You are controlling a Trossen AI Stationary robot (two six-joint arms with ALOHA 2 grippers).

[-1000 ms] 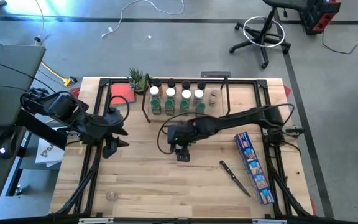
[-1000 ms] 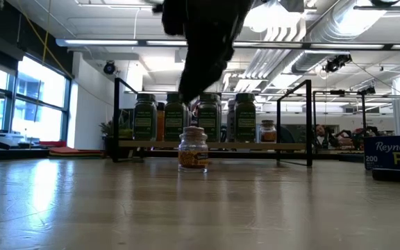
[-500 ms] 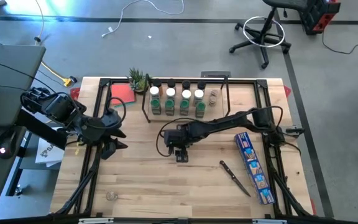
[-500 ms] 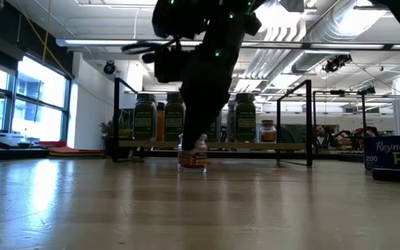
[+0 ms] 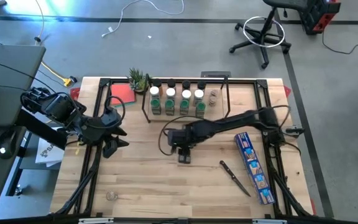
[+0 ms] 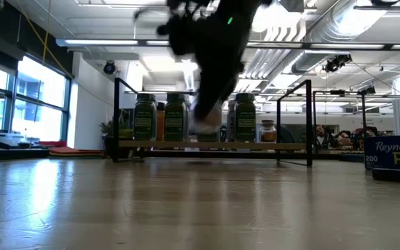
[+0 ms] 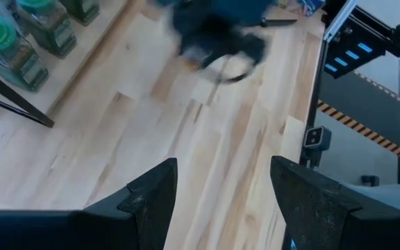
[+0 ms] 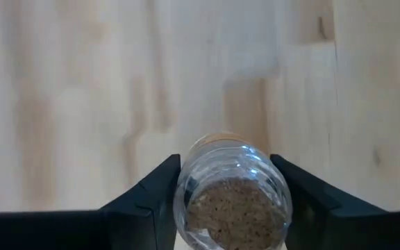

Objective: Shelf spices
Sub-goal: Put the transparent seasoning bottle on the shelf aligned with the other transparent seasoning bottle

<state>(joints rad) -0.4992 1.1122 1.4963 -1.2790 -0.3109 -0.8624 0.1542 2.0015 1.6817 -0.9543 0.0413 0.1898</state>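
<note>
Next, my right gripper puts down and releases the clear spice jar on the shelf (image 5: 212, 110), in front of the other small jars.
My right gripper (image 5: 184, 155) hangs over the middle of the table and is shut on a small clear spice jar (image 8: 231, 198) with a cork stopper and brown-orange contents. In the low view that jar (image 6: 207, 119) is a blur above the tabletop, in front of the shelf. The shelf (image 5: 221, 111) stands at the table's far side, its wood board (image 6: 283, 145) carrying rows of jars (image 5: 176, 99) with white, green and black caps. My left gripper (image 5: 112, 146) hovers open near the table's left edge and touches nothing. My right gripper pinches the jar between its two fingers (image 8: 160, 198), one on each side of the jar's upper part (image 8: 186, 182) below the stopper. The fingers come from above, pointing down. The jar is lifted clear of the table and sits about upright in the hold.
A long blue box (image 5: 253, 168) and a black-handled knife (image 5: 235, 177) lie on the table's right half. A small plant (image 5: 138, 79) and a red item (image 5: 122, 92) sit at the far left. A small clear object (image 5: 111, 195) lies near the near-left corner. Black frame rods (image 5: 95, 155) edge the table.
The jar stood on the table under my right gripper a second ago. The gripper came down around it, took hold, and has raised it clear of the tabletop, in front of the shelf's board.
</note>
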